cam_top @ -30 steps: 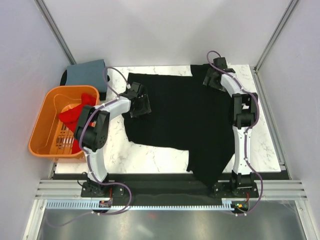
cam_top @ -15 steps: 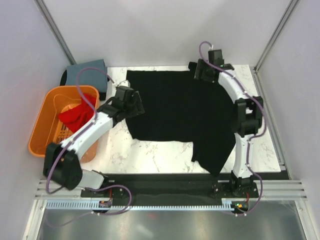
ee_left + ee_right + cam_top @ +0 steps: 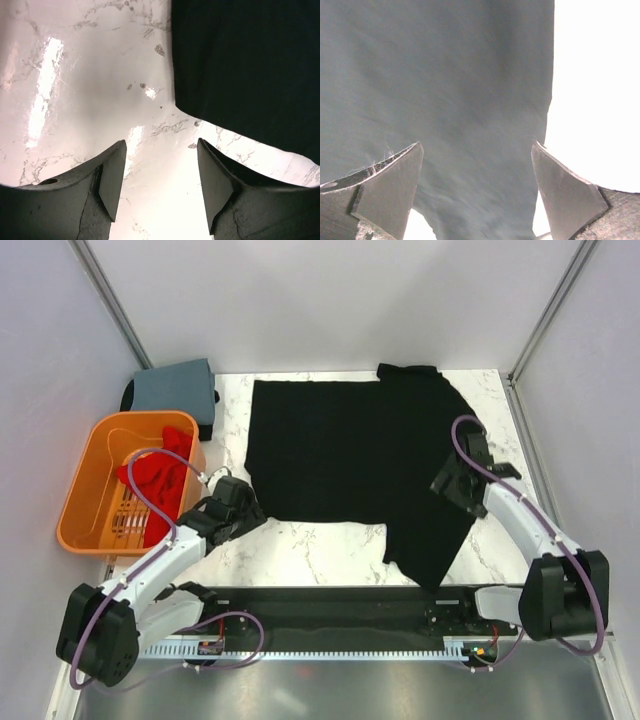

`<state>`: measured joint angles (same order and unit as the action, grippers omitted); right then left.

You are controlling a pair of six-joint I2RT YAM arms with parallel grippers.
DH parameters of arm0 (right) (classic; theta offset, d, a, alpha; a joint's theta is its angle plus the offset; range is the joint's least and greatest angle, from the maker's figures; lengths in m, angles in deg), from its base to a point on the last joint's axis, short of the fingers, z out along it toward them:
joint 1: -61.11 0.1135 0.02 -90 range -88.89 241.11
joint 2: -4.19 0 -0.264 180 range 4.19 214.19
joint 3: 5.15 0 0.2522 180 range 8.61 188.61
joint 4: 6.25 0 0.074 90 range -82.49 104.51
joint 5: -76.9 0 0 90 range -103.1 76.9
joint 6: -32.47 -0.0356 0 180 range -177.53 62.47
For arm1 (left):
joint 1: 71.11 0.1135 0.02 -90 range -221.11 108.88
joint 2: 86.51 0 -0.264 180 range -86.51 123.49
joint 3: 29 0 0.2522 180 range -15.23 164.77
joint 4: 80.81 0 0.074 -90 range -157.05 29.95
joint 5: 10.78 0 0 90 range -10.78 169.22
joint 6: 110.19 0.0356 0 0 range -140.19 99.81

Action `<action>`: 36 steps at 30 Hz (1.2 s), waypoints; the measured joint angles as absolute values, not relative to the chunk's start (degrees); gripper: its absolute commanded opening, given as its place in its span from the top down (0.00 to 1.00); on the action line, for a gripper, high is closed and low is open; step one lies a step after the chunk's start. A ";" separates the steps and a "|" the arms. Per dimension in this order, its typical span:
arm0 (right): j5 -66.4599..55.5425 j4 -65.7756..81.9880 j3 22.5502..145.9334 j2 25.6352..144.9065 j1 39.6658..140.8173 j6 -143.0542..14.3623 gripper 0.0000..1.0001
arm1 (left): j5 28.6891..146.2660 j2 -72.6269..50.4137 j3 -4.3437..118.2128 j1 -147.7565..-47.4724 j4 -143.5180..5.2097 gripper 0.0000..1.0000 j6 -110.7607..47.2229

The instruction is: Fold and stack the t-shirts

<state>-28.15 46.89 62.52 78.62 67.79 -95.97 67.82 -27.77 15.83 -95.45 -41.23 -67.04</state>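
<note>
I will next move my right gripper to the large black t-shirt's near sleeve (image 3: 444, 551), the part of the t-shirt trailing toward the near table edge, and close it there.
The large black t-shirt (image 3: 350, 455) lies spread flat on the marble table (image 3: 300, 555), one part trailing toward the near right. My left gripper (image 3: 250, 512) hovers low beside its near left corner. In the left wrist view that gripper (image 3: 160, 175) is open over bare marble, with the black cloth (image 3: 245, 60) ahead to the right. My right gripper (image 3: 447, 485) is above the shirt's right side; in the right wrist view it (image 3: 477, 185) is open over the cloth (image 3: 450, 85), holding nothing. The red t-shirt (image 3: 150, 475) is crumpled in the basket. The blue-grey t-shirt (image 3: 175, 387) lies folded at the back left.
The orange slotted basket (image 3: 85, 505) stands on the table's left side, close to my left arm. Something dark lies under the blue-grey tee (image 3: 205, 428). Grey walls and frame posts close in the back and sides. A black rail (image 3: 330, 598) runs along the near edge.
Both arms have drawn back toward the near edge: the left from the shirt's left edge, the right from its far right corner. The black shirt now lies flatter, with its far edge straight.
</note>
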 measured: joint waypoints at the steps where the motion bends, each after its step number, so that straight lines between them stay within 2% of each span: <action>1: -27.89 48.00 59.22 77.09 67.68 -97.47 0.04 | 67.86 -27.95 15.22 -95.39 -41.82 0.34 -67.67; 4: -26.88 50.89 51.61 72.37 67.62 -101.82 0.05 | 68.91 -26.59 14.35 -95.21 -44.24 0.34 -69.20; 9: -26.44 52.66 46.06 66.06 68.08 -106.74 0.07 | 70.40 -21.67 12.56 -95.19 -49.38 0.34 -70.62; 10: -26.05 52.72 44.55 64.33 68.43 -107.77 0.12 | 70.40 -20.93 12.10 -95.19 -50.21 0.34 -70.78; 18: -20.69 52.55 35.26 54.47 74.96 -113.82 0.23 | 70.38 -15.86 12.69 -94.91 -58.47 0.35 -71.74; 20: -19.93 51.28 33.91 54.89 76.60 -114.68 0.39 | 70.40 -14.64 13.15 -94.82 -59.80 0.35 -71.80; 24: -18.97 48.83 33.27 57.90 78.09 -115.79 0.53 | 70.44 -13.39 13.45 -94.67 -61.62 0.36 -71.85; 25: -18.88 48.20 33.27 58.17 78.26 -115.79 0.63 | 70.46 -13.35 13.45 -94.60 -61.79 0.36 -71.87; 26: -18.86 47.59 33.25 58.41 78.44 -115.70 0.69 | 70.48 -13.32 13.45 -94.56 -61.90 0.36 -71.89; 27: -18.86 47.00 33.10 58.65 78.57 -115.79 0.84 | 70.53 -13.30 13.45 -94.51 -61.97 0.37 -71.89; 28: -18.95 46.51 33.01 58.62 78.59 -115.70 0.88 | 70.57 -13.26 13.45 -94.43 -62.06 0.37 -71.89; 36: -19.45 47.59 33.32 57.64 78.63 -115.29 0.91 | 70.53 -12.67 13.39 -93.77 -63.02 0.41 -73.25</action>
<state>-19.45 47.59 33.32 57.64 78.63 -115.29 70.53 -12.67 13.39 -93.77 -63.02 -73.25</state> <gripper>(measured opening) 0.094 0.601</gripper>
